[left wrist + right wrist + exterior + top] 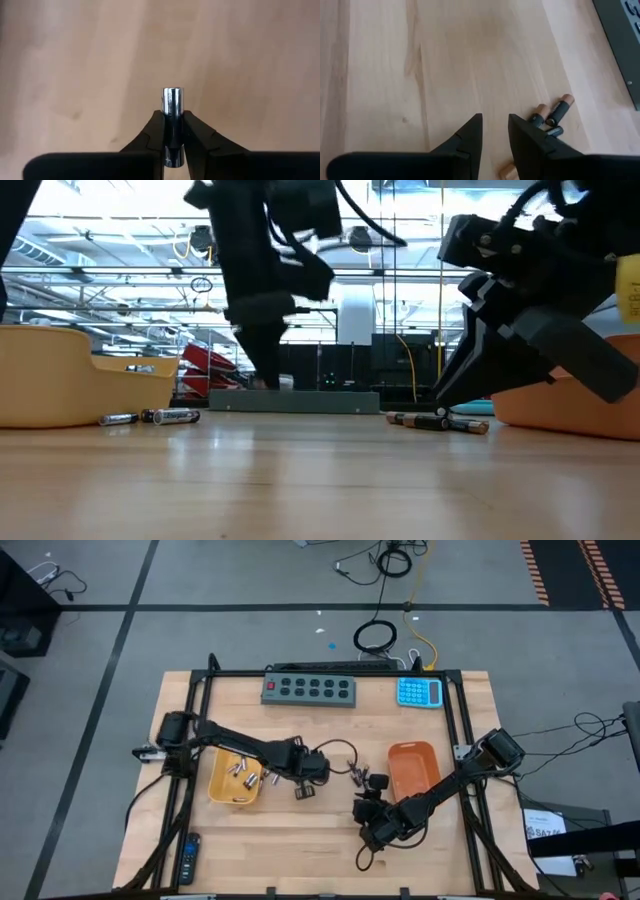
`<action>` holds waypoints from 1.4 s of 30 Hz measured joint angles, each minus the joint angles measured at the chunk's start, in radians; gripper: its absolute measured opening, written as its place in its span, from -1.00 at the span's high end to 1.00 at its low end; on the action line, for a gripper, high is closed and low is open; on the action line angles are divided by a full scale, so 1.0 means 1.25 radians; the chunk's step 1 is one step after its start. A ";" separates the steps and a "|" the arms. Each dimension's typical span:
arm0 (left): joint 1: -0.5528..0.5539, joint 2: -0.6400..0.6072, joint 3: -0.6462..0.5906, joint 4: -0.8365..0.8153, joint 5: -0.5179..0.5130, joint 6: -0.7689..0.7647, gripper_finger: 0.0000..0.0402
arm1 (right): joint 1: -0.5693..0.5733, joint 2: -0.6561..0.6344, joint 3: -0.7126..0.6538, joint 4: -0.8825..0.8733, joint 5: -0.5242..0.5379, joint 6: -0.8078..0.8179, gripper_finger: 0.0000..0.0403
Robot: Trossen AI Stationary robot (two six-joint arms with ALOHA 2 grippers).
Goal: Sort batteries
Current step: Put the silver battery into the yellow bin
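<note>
Next, my left gripper releases the silvery battery, now held beside the yellow tray, in the yellow tray (245,781), close to the side that faces the orange tray.
My left gripper (303,790) (172,131) stands over the wood just right of the yellow tray (222,790), shut on a silvery battery (172,107). Several batteries (243,775) lie in that tray, and two more (160,417) rest on the table beside it. My right gripper (368,796) (495,125) hovers left of the orange tray (413,768), open by a narrow gap with nothing in it. A small heap of dark, copper-ended batteries (552,117) (435,420) lies on the wood beside it. My left gripper pinches the silvery battery by its two sides (172,120) between the ends of its two fingers (155,131). The fingers come steeply from above and stand across the battery. Its free end (172,94) sticks out beyond them, above the wood.
A grey power strip (309,690) and a blue calculator (419,692) lie along the far edge. A black remote (189,858) sits at the near left corner. Bare wood spreads between the two trays and toward the near edge.
</note>
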 joint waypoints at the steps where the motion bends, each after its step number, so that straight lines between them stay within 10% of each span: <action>1: -0.003 -0.014 -0.004 -0.010 -0.014 -0.008 0.79 | 0.002 0.000 0.000 -0.006 0.002 0.001 0.58; 25: -0.084 -0.493 -0.339 -0.083 -0.040 -0.330 0.79 | 0.000 0.000 -0.038 0.090 -0.005 -0.002 0.58; 42: -0.084 -0.543 -0.467 -0.104 0.100 -0.438 0.54 | 0.000 0.000 -0.038 0.084 -0.006 -0.008 0.58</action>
